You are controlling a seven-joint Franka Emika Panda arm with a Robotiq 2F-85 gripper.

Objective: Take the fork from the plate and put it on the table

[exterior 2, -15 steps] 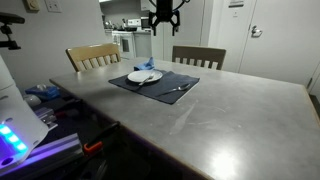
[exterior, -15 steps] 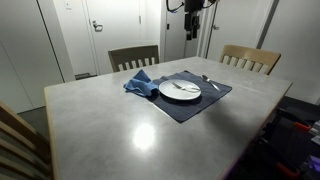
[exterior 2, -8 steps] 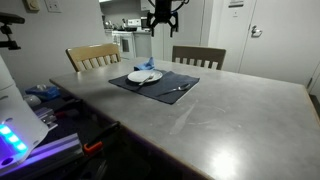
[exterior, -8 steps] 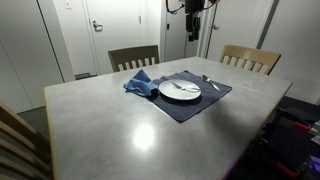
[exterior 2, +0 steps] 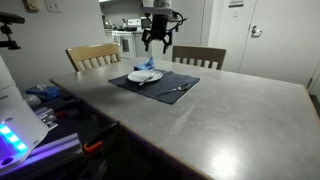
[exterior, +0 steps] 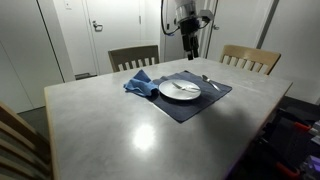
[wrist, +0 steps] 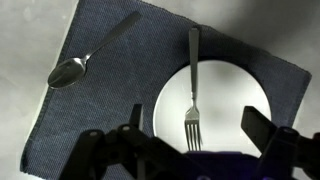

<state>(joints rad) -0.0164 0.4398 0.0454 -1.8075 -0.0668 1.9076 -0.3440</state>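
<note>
The fork is next for my gripper, which should move down and close on the thin part of the fork's handle (exterior: 184, 87) (wrist: 194, 91), close to its tines.
A silver fork (wrist: 192, 90) lies across a white plate (wrist: 235, 95), tines toward my gripper in the wrist view. The plate (exterior: 181, 89) sits on a dark blue placemat (exterior: 205, 101) on the grey table; it also shows in an exterior view (exterior 2: 144, 76). My gripper (exterior: 190, 46) hangs well above the plate, open and empty; it also shows in an exterior view (exterior 2: 155, 42). In the wrist view its fingers (wrist: 198, 126) straddle the fork's tines from above. A spoon (wrist: 90, 55) lies on the placemat beside the plate.
A blue cloth napkin (exterior: 141, 84) lies bunched at the placemat's edge next to the plate. Wooden chairs (exterior: 133, 57) (exterior: 250, 58) stand along the table's far side. The grey tabletop (exterior: 110, 125) spreads wide around the placemat.
My gripper has come down from near the top of the view toward the plate. The fork, plate and spoon have not moved.
</note>
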